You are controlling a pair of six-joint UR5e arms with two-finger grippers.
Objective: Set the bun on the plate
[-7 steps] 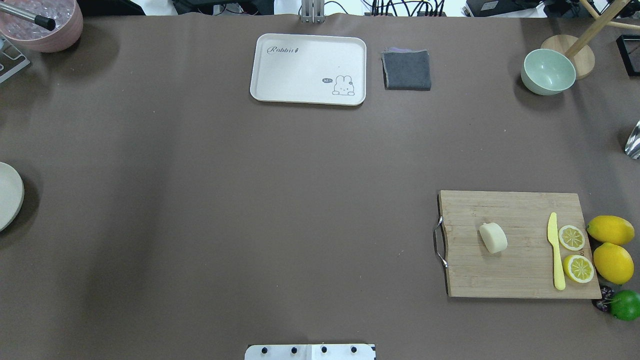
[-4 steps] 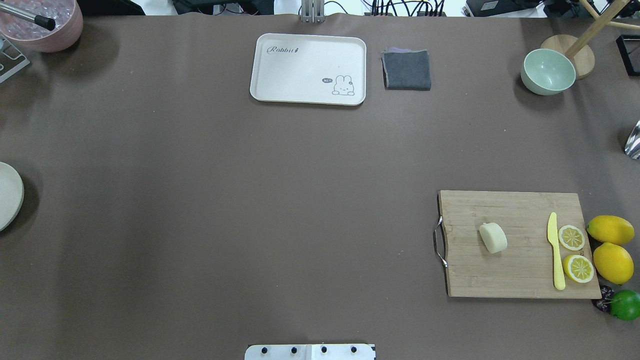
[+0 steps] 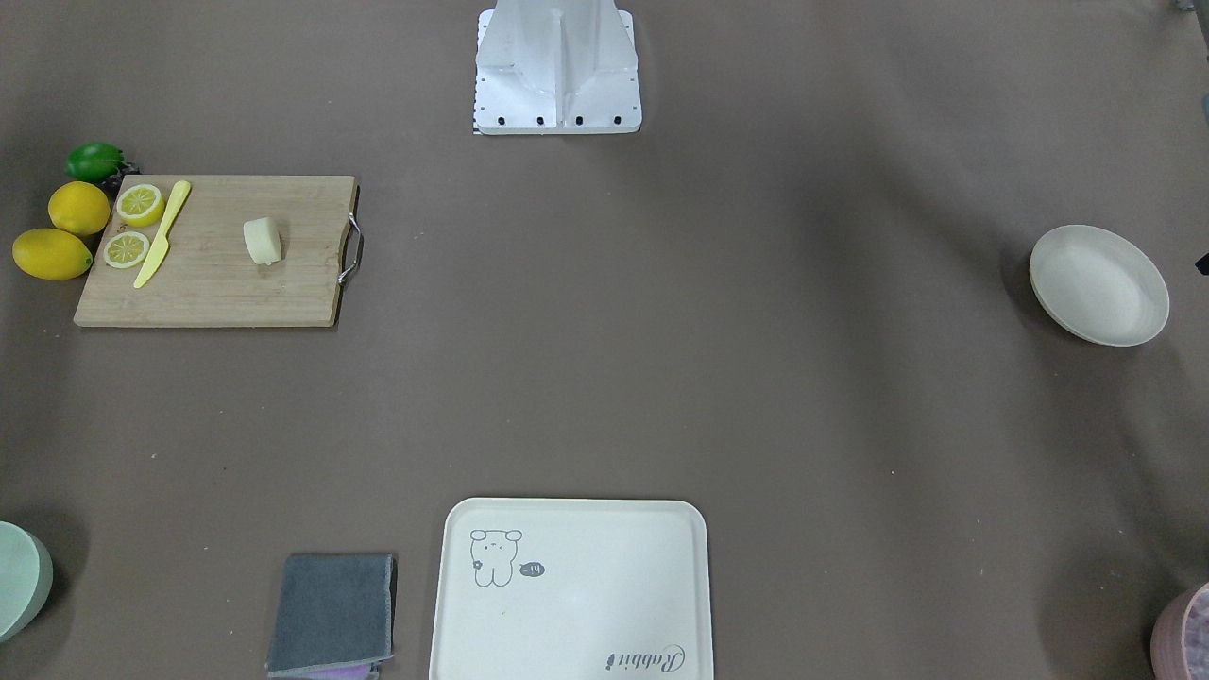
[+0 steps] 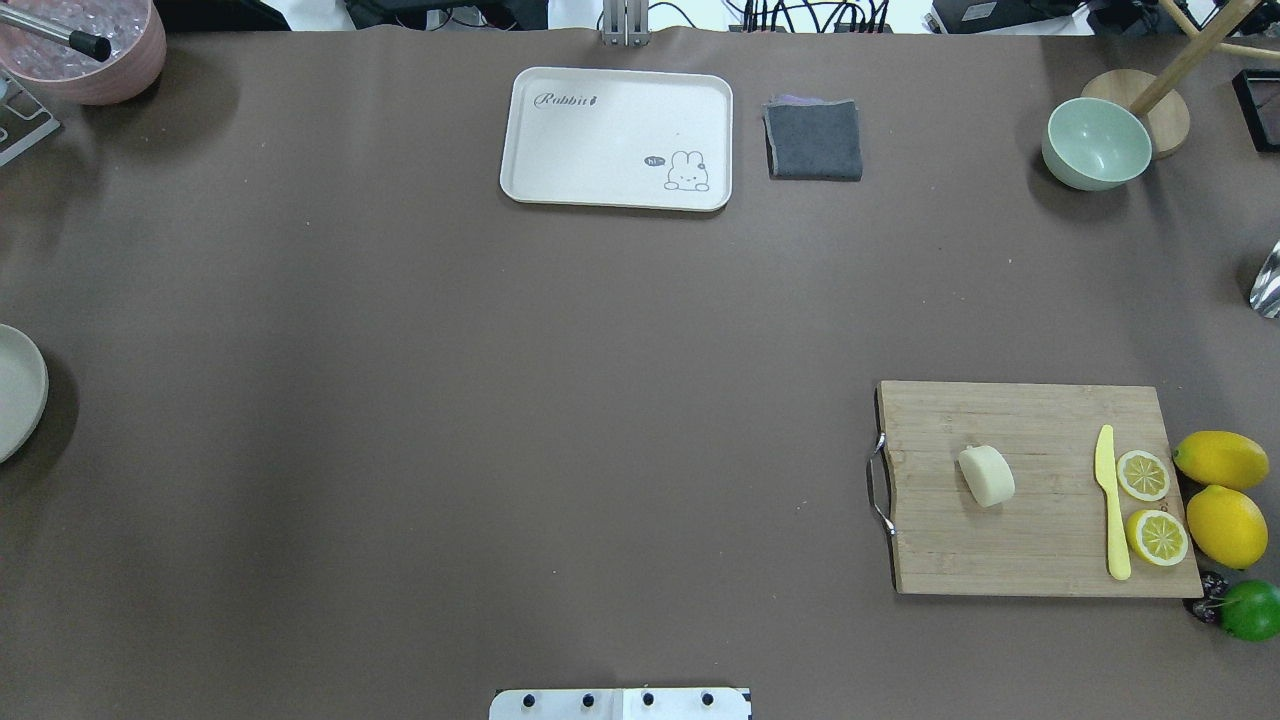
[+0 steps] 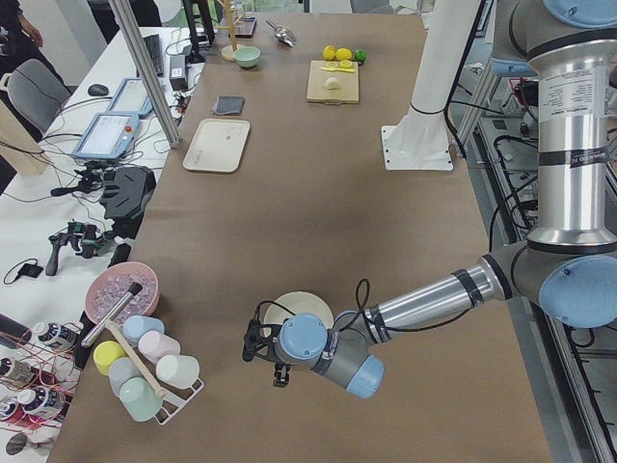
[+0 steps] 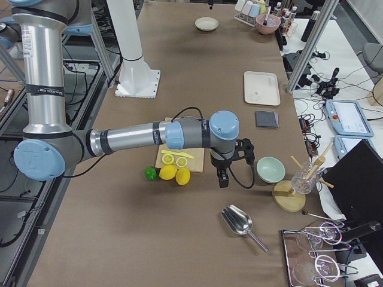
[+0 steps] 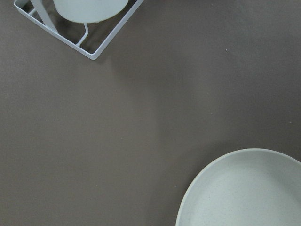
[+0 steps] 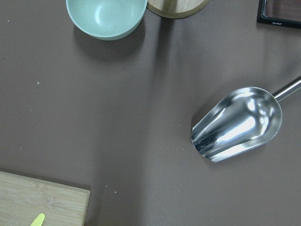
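Observation:
I need to close my left gripper on the plate's rim (image 3: pixel 1164 285) (image 7: pixel 177 223), on the side that faces away from the cutting board.
The bun (image 4: pixel 986 475) is a pale cream lump lying on the wooden cutting board (image 4: pixel 1040 420) at the right; it also shows in the front view (image 3: pixel 262 240). The plate (image 3: pixel 1098 284) is an off-white round dish at the table's far left edge (image 4: pixel 15 390), a long way from the bun. In the left side view my left gripper (image 5: pixel 270 359) hangs right beside the plate (image 5: pixel 301 307); whether it is open or shut I cannot tell. My right gripper (image 6: pixel 222 178) hovers past the board's end, near the lemons, and its state is equally unclear.
A yellow knife (image 4: pixel 1110 510), two lemon slices (image 4: pixel 1143 475), whole lemons (image 4: pixel 1222 460) and a lime (image 4: pixel 1250 610) sit by the board. At the far edge are a cream tray (image 4: pixel 617 138), grey cloth (image 4: pixel 814 140) and green bowl (image 4: pixel 1095 143). A metal scoop (image 8: pixel 237 123) lies at the right.

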